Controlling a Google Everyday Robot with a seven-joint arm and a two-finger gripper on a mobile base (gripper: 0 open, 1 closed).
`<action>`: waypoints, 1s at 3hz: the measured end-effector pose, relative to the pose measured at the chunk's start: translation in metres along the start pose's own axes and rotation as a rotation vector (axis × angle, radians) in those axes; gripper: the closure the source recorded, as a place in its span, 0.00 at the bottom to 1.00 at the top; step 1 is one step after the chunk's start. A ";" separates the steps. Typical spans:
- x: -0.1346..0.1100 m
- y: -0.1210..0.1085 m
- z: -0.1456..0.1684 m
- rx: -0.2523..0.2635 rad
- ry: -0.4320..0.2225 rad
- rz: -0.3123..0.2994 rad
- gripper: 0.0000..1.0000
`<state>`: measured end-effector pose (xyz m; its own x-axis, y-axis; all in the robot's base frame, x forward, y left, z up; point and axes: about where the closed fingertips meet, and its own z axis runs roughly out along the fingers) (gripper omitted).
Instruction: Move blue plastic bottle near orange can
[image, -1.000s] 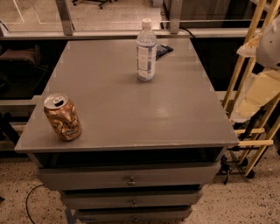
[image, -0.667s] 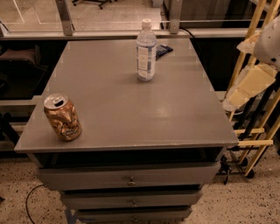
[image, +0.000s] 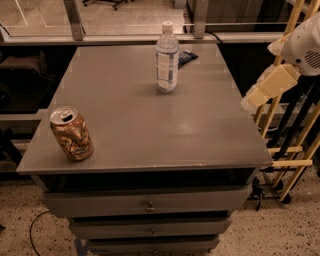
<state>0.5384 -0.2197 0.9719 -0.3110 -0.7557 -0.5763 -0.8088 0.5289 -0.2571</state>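
The robot's gripper needs to next move to the plastic bottle's middle (image: 168, 60), well below its white cap, and close there.
The plastic bottle (image: 167, 58) stands upright near the far edge of the grey table top (image: 150, 125), a little right of centre. It is clear, with a white cap and a pale label. The orange can (image: 72, 133) stands upright at the near left corner, its silver top showing the opening. Bottle and can are far apart. My gripper (image: 264, 90), a cream part on the white arm (image: 305, 45), hangs in the air off the table's right edge, level with the table's middle and to the right of the bottle. It holds nothing that I can see.
A small dark flat object (image: 186, 58) lies just behind and right of the bottle. A yellow wooden rack (image: 295, 150) stands close to the table's right side. Drawers (image: 150, 204) sit below the top. A metal rail and posts (image: 75, 22) run behind.
My arm and gripper have moved left and slightly up, closer to the table's right edge. The bottle and the can have not moved.
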 end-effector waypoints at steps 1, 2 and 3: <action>-0.001 -0.001 0.006 0.013 -0.032 0.026 0.00; -0.014 -0.008 0.047 0.005 -0.116 0.086 0.00; -0.049 -0.037 0.094 0.041 -0.247 0.143 0.00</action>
<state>0.6299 -0.1659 0.9369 -0.2854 -0.5576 -0.7795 -0.7431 0.6424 -0.1875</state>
